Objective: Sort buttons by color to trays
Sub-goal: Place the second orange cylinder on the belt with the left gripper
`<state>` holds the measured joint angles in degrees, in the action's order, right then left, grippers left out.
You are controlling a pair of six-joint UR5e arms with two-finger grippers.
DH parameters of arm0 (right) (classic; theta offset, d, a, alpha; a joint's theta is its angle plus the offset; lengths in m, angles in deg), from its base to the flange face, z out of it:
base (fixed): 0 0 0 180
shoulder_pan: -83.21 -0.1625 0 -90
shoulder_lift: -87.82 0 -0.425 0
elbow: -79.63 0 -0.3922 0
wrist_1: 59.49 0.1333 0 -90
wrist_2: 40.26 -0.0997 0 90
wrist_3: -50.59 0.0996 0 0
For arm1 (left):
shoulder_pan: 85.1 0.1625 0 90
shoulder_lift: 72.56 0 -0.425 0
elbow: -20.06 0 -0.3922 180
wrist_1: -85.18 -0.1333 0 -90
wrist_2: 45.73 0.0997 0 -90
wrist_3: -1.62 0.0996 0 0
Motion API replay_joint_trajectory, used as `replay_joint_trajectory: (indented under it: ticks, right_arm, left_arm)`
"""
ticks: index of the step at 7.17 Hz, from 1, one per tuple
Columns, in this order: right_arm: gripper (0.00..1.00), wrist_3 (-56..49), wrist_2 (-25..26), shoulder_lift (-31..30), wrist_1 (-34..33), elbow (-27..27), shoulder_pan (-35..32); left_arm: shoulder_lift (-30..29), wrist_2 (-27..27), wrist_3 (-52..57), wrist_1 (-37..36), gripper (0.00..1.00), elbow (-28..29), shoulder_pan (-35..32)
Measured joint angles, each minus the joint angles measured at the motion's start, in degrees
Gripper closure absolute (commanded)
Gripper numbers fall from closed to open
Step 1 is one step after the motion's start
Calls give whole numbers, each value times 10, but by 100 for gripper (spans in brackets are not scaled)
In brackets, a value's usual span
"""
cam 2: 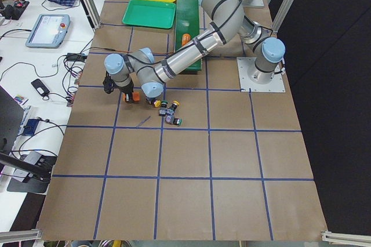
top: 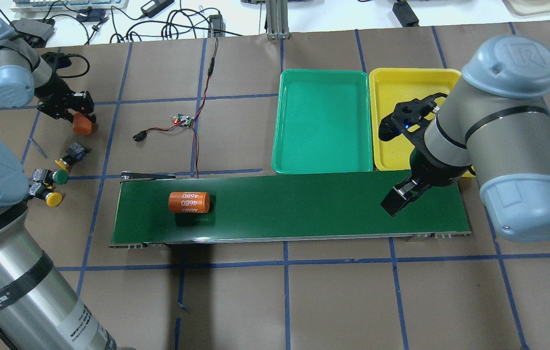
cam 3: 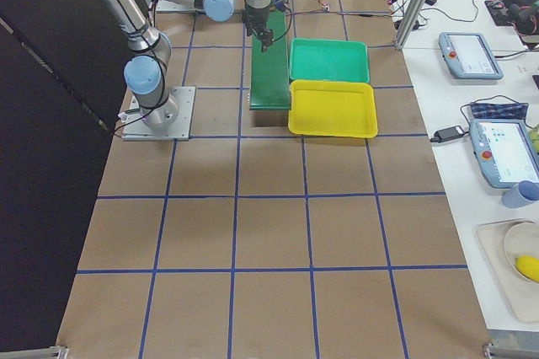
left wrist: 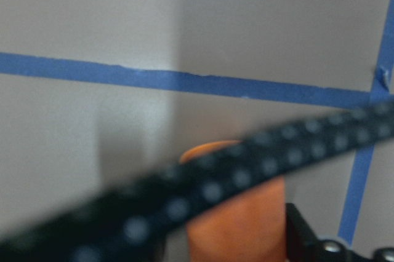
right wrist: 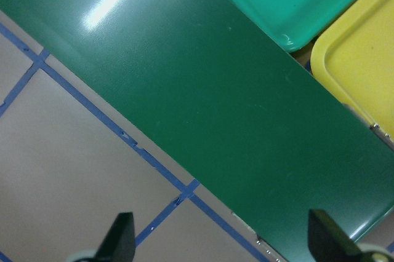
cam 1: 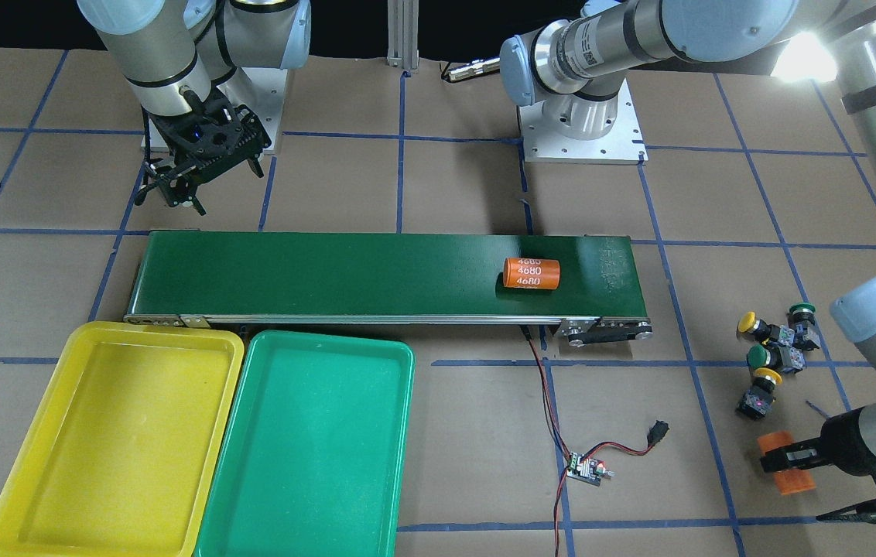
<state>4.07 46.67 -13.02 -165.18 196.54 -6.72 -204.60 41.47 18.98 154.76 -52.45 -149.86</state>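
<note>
The plain orange cylinder, now held just beyond the button cluster, will be let go by my left gripper on the dark-green conveyor belt [cam 1: 578, 271], beside the marked orange cylinder.
Four buttons lie in a cluster on the brown paper: a yellow one [cam 1: 747, 322], a green one [cam 1: 800, 312], a second green one [cam 1: 758, 356] and a second yellow one [cam 1: 768, 377]. My left gripper [cam 1: 777, 463] is just beyond them, shut on a plain orange cylinder [cam 1: 792, 481], which shows at the bottom of the blurred left wrist view as an orange shape [left wrist: 237, 213]. The yellow tray [cam 1: 105, 449] and the teal-green tray [cam 1: 306, 456] stand side by side with nothing in them. My right gripper [right wrist: 221, 240] hangs open over the conveyor's end by the trays, holding nothing.
A long dark-green conveyor belt [cam 1: 345, 271] carries an orange cylinder marked 4680 [cam 1: 531, 272]. A small circuit board [cam 1: 585, 469] with red-black wires lies on the paper between the belt and the buttons' side. Both arm bases stand behind the belt.
</note>
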Motion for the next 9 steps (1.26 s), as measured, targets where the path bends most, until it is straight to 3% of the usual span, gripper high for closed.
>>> replay_joint_trajectory:
  ticks: [2, 3, 8, 9]
  right_arm:
    - [0, -136, -1, -1, -23, 10, 1]
    - [0, -197, 0, 0, -33, 14, 2]
    - [0, -419, 3, -1, -140, 89, 64]
    - [0, -433, 2, 0, -143, 94, 76]
  left_arm:
    - [55, 0, -81, 63, 89, -17, -19]
    - [97, 0, -143, 83, 90, -53, -29]
    - [315, -1, -493, 102, 89, -315, -102]
    - [335, -1, -569, 95, 83, -355, -140]
